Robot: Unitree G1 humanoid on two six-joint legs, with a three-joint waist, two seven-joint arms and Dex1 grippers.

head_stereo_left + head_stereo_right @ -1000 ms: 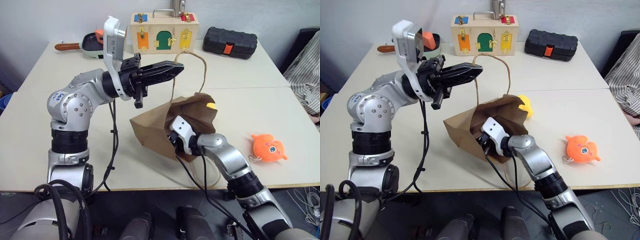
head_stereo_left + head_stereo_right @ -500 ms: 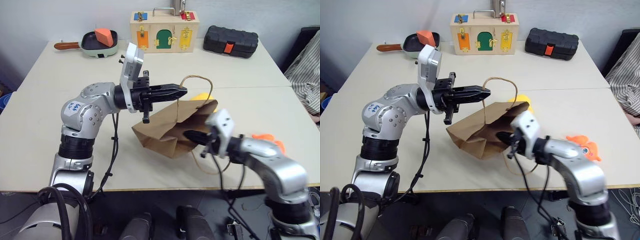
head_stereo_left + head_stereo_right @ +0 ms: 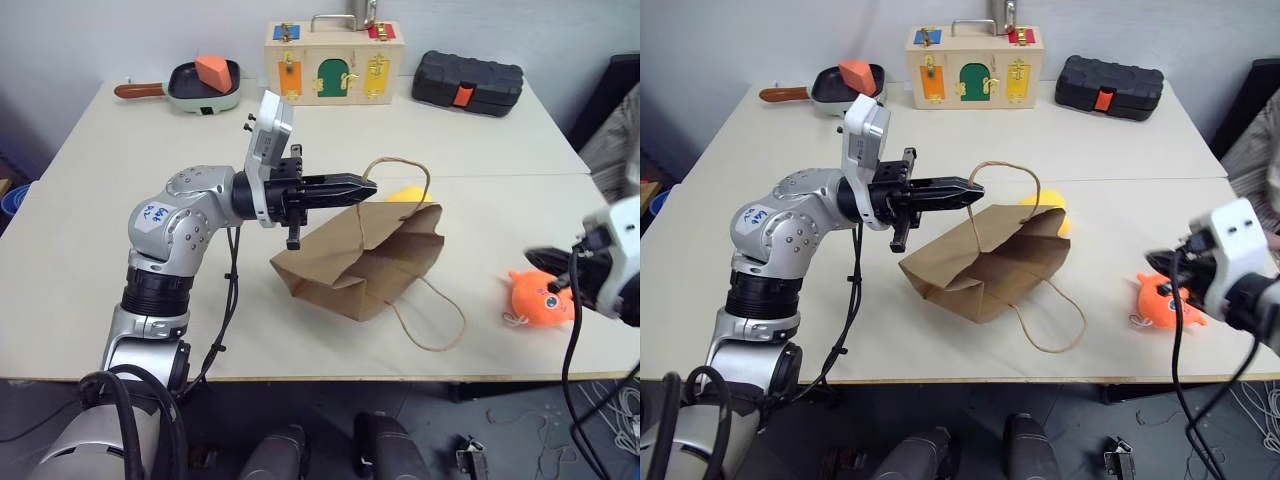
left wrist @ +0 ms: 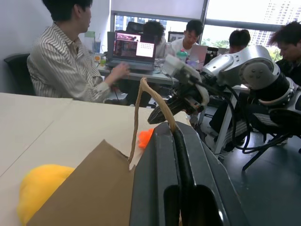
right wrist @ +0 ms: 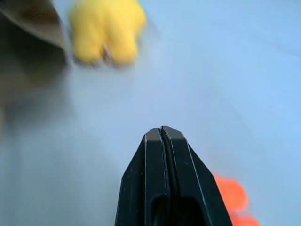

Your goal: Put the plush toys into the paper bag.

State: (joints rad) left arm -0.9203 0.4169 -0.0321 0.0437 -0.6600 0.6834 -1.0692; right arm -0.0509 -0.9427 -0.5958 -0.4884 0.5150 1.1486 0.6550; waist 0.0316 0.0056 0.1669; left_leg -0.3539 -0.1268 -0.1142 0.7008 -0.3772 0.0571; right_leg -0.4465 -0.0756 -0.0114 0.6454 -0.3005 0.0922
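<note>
The fingertips of my right gripper are closed and empty next to the orange plush toy, so next I open them and close them around its body (image 3: 541,303) before going to the bag.
The brown paper bag (image 3: 365,258) lies on its side mid-table, mouth toward the right. My left gripper (image 3: 368,186) hangs just above its top edge, shut on the upper cord handle (image 4: 149,100); the other handle (image 3: 432,322) lies loose on the table. The yellow plush toy (image 3: 405,194) sits on the table behind the bag's mouth, outside it. To the right, the orange plush toy (image 3: 541,299) with a blue eye rests near the table's front edge. My right gripper (image 5: 161,129) is shut and empty, hovering just above the orange toy (image 5: 231,194).
At the table's far edge stand a wooden box with coloured doors (image 3: 335,60), a black case (image 3: 468,82) and a pan holding an orange wedge (image 3: 205,78). A person's striped sleeve (image 3: 612,150) shows at the right; people sit at desks (image 4: 66,66) beyond.
My right gripper has drawn out of the bag's mouth and swung right, to beside the orange toy. The left gripper has sunk a little with the handle, and the bag has sagged flatter.
</note>
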